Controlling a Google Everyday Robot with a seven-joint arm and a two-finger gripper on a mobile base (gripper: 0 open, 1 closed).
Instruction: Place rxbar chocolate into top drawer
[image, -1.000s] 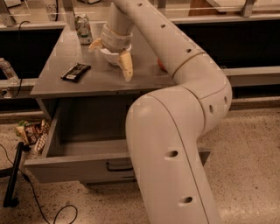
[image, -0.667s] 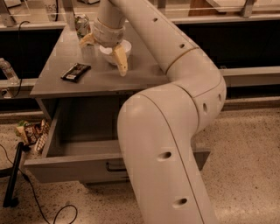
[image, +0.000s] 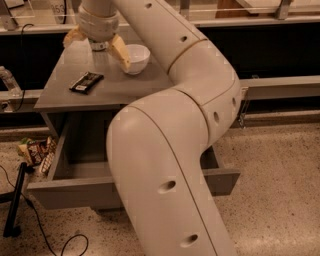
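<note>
My gripper should next move down to the middle of the rxbar chocolate (image: 87, 82) that is beside the white bowl, and it will close on it there.
The rxbar chocolate (image: 86, 82), a flat black wrapper with a small white patch, lies on the left part of the grey cabinet top (image: 65, 95). My gripper (image: 97, 46) hangs above the back of the cabinet top, behind the bar and not touching it. Its two tan fingers (image: 120, 53) are spread wide apart and hold nothing. The top drawer (image: 75, 192) is pulled out below the cabinet top. My arm covers its middle and right, so much of its inside and its handle are hidden.
A white bowl (image: 136, 57) stands on the cabinet top just right of the gripper. Colourful snack packets (image: 36, 150) lie on the floor left of the drawer, by a black cable and stand (image: 15, 200). A plastic bottle (image: 9, 80) stands at the far left.
The gripper has moved left and towards the back of the cabinet top, staying open. The white bowl has come more into sight. The bar has not moved.
</note>
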